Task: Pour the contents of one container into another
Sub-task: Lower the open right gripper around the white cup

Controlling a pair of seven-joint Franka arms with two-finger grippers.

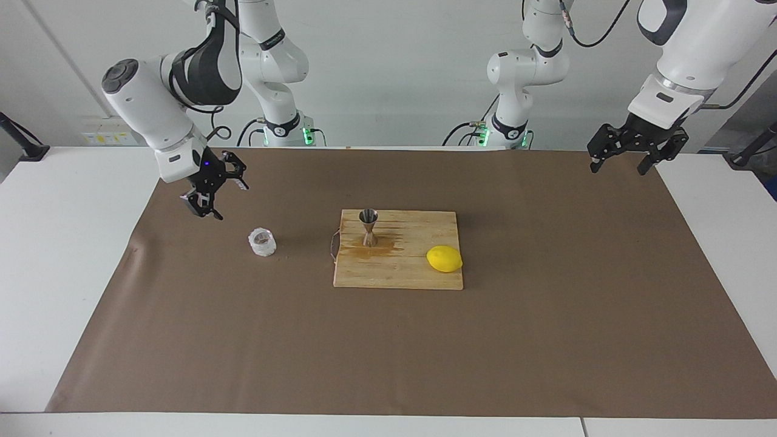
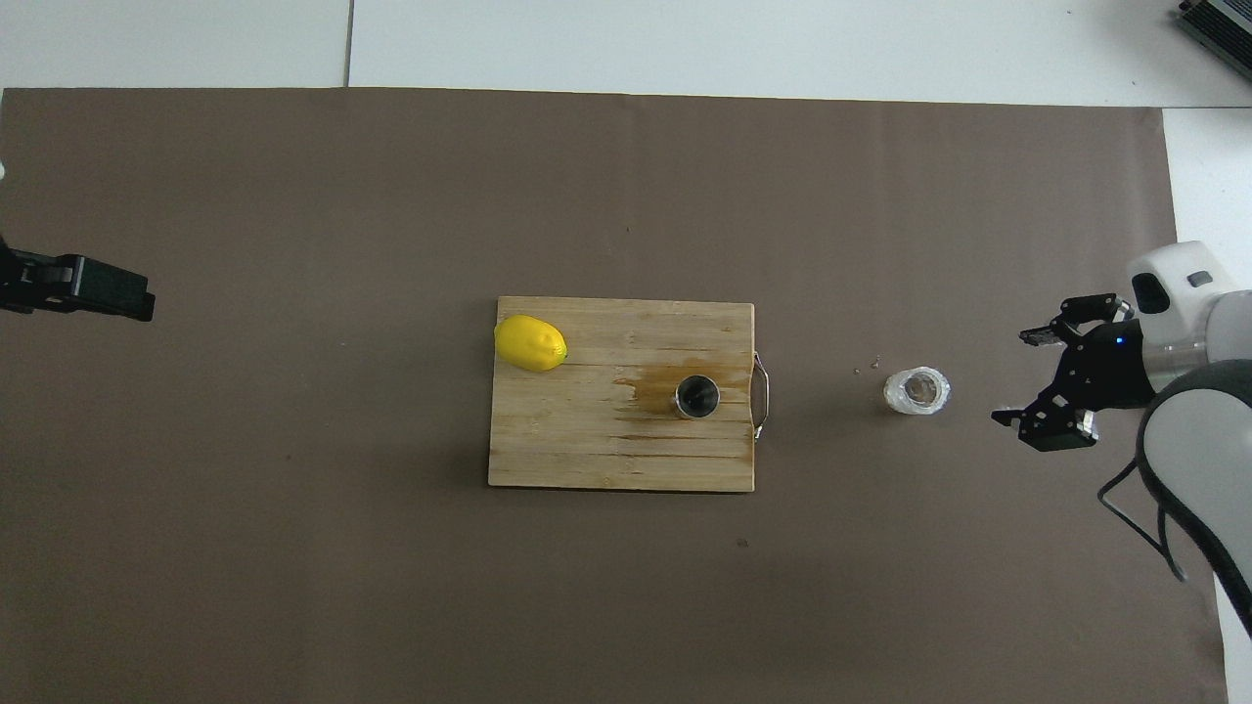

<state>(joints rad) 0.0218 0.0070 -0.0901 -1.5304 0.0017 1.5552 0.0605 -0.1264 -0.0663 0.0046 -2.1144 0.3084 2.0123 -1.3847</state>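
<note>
I should next close my right gripper around the cup's body [image 2: 905,393], below the rim of the crinkled plastic cup beside the cutting board.
The crinkled translucent plastic cup [image 1: 262,241] [image 2: 916,390] stands upright on the brown paper, beside the cutting board toward the right arm's end of the table. The steel jigger [image 1: 368,227] [image 2: 697,396] stands upright on the wooden cutting board [image 1: 397,270] [image 2: 587,455], in a wet stain. My right gripper [image 1: 221,197] [image 2: 1009,376] is open and empty, raised over the paper beside the cup and apart from it. My left gripper [image 1: 618,170] is open and empty, and waits over the paper's edge at the left arm's end.
A yellow lemon [image 1: 444,258] [image 2: 530,343] lies on the board's corner toward the left arm's end. The board's metal handle [image 2: 763,396] sticks out toward the cup. A few specks [image 2: 866,367] lie on the paper beside the cup.
</note>
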